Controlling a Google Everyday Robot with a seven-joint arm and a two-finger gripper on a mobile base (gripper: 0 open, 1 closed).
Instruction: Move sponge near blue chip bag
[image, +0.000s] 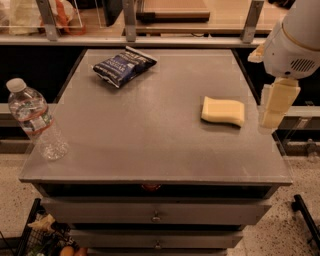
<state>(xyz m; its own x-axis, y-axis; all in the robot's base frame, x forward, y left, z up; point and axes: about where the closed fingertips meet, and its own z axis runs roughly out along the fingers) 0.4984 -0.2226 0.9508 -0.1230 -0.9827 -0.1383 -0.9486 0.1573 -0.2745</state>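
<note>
I should move my gripper next to the middle of the sponge (225, 111) and close it there, because the sponge belongs near the blue chip bag.
The sponge (223, 111), a pale yellow foam block with wavy edges, lies flat on the right side of the grey table (150, 135). The blue chip bag (124, 65), dark navy and crinkled with white lettering, lies at the table's far left. My gripper (274, 107) hangs from the white arm over the table's right edge, just right of the sponge and apart from it. Nothing is held in it.
A clear plastic water bottle (36, 120) stands at the table's near left corner. A shelf rail with metal posts (129, 20) runs behind the table. Drawers (156, 215) sit below the front edge. A wire basket (45, 235) is on the floor at lower left.
</note>
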